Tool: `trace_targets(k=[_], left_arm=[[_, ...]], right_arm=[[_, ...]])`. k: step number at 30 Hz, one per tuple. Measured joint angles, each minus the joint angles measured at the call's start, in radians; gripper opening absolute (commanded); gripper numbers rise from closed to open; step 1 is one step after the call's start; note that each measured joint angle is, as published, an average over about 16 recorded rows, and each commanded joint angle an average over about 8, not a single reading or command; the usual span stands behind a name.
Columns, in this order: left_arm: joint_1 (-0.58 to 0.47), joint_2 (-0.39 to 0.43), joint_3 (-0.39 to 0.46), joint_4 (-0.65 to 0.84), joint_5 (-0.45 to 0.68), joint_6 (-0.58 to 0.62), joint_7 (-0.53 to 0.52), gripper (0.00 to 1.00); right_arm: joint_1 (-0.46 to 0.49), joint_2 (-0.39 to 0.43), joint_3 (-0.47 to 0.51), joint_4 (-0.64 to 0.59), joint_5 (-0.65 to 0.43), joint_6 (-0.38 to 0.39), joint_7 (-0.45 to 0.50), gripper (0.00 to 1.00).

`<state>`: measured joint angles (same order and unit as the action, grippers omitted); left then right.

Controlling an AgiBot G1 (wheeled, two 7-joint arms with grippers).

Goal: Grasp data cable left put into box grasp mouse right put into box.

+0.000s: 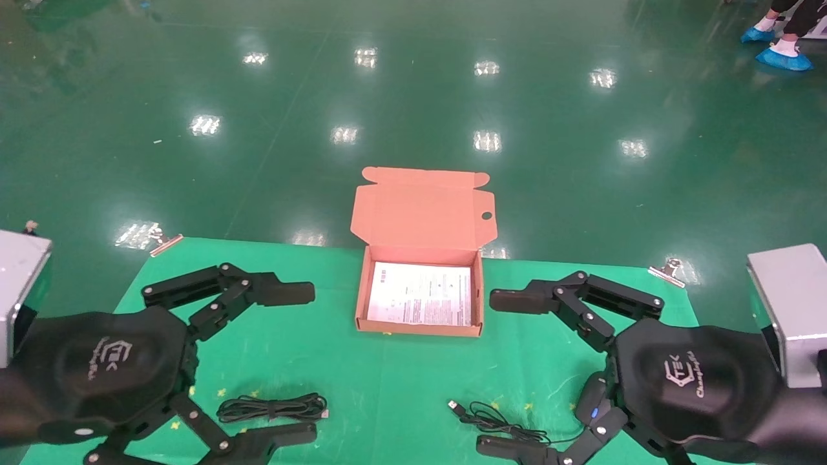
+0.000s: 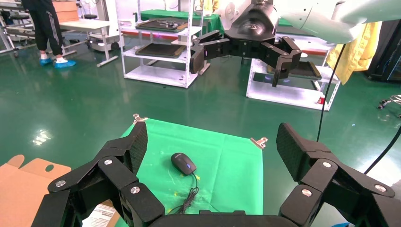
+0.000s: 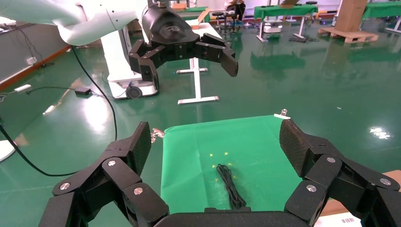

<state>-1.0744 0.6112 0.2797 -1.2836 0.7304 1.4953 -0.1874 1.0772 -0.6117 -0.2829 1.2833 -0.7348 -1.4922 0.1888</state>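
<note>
The right gripper needs to grab the black mouse's cord at the folded cord's end point(image 1: 528, 433) away from the USB plug.
The box point(image 1: 362, 303) stands open at the table's far middle, lid flap point(image 1: 423, 210) raised, a white printed sheet inside. The data cable point(image 1: 271, 408), a banded black bundle, lies near the front left, between the fingers of my open left gripper point(image 1: 294, 365); it also shows in the right wrist view point(image 3: 229, 187). The black mouse point(image 1: 591, 397) lies at the front right, partly hidden under my open right gripper point(image 1: 501, 373). Its cord and USB plug point(image 1: 455, 407) trail toward the middle. The mouse shows whole in the left wrist view point(image 2: 183, 163). Both grippers hover above the cloth, empty.
A green cloth point(image 1: 387, 387) covers the table, held by metal clips point(image 1: 167, 244) at the far corners. Grey metal parts of my arms show at the left edge point(image 1: 19, 271) and the right edge point(image 1: 788, 303). White shelves point(image 2: 156, 42) stand beyond the table.
</note>
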Motion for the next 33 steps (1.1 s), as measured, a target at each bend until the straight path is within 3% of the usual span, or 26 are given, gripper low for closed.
trace_targets(k=[21, 27, 33], left_arm=[[-0.016, -0.001, 0.017, -0.001, 0.034, 0.007, -0.007, 1.0], [-0.073, 0.004, 0.064, -0.003, 0.129, 0.028, -0.03, 1.0], [-0.185, 0.026, 0.16, -0.013, 0.297, 0.057, -0.066, 1.0]], right_arm=[[0.015, 0.006, -0.007, 0.011, -0.034, -0.002, -0.014, 1.0], [0.072, 0.009, -0.039, 0.035, -0.142, -0.02, -0.061, 1.0], [0.183, -0.005, -0.124, 0.062, -0.341, -0.047, -0.165, 1.0]])
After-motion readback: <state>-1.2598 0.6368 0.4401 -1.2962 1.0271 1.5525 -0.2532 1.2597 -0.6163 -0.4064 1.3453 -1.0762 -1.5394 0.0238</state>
